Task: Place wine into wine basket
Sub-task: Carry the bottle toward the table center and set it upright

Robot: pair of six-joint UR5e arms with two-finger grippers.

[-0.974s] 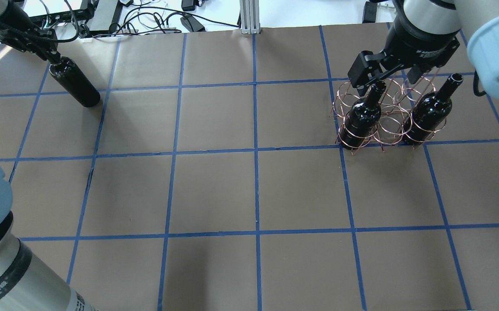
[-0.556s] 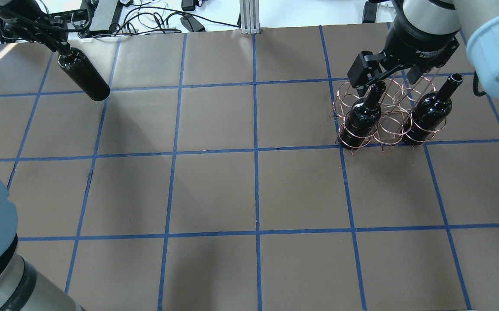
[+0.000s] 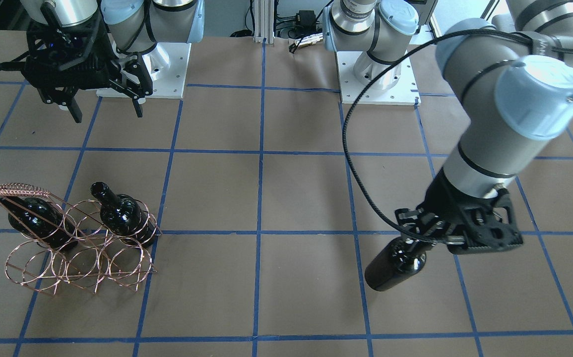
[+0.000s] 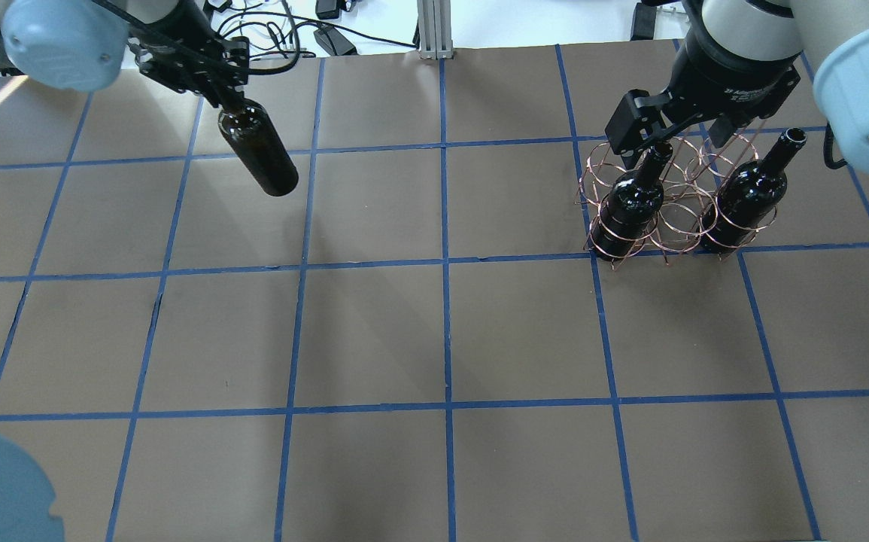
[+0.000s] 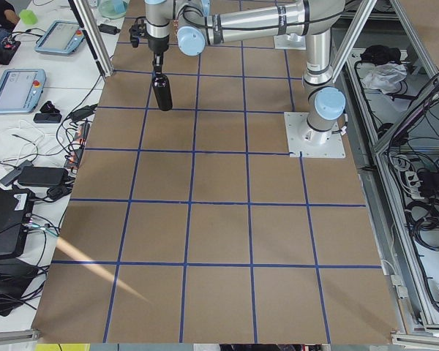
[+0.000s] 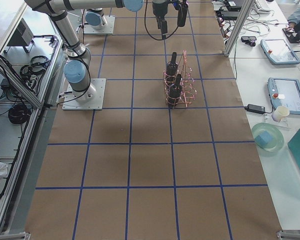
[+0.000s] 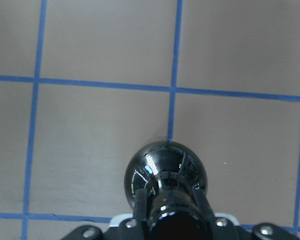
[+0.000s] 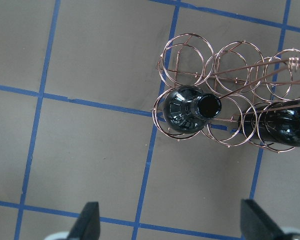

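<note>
My left gripper needs to put the wine bottle down upright beside the blue tape crossing in the middle of the table (image 3: pixel 276 224).
My left gripper (image 4: pixel 220 102) is shut on the neck of a near-black wine bottle (image 4: pixel 257 150) and holds it hanging above the table at the far left. The bottle also shows in the front view (image 3: pixel 395 265) and from above in the left wrist view (image 7: pixel 165 175). The copper wire wine basket (image 4: pixel 671 222) stands at the far right with two look-alike bottles (image 4: pixel 630 207) (image 4: pixel 750 196) in its near hoops. My right gripper (image 4: pixel 675 135) is open and empty above the basket. In the right wrist view the basket (image 8: pixel 190 55) lies below its spread fingers (image 8: pixel 87 220).
The table is brown paper with a blue tape grid. Cables and power bricks (image 4: pixel 276 30) and an aluminium post (image 4: pixel 434 30) lie beyond the far edge. The two arm bases (image 3: pixel 162 64) (image 3: pixel 375 74) stand at the robot's side.
My left arm has carried the bottle to the right, from the far left corner toward the middle. The right gripper, basket and its two bottles have not moved.
</note>
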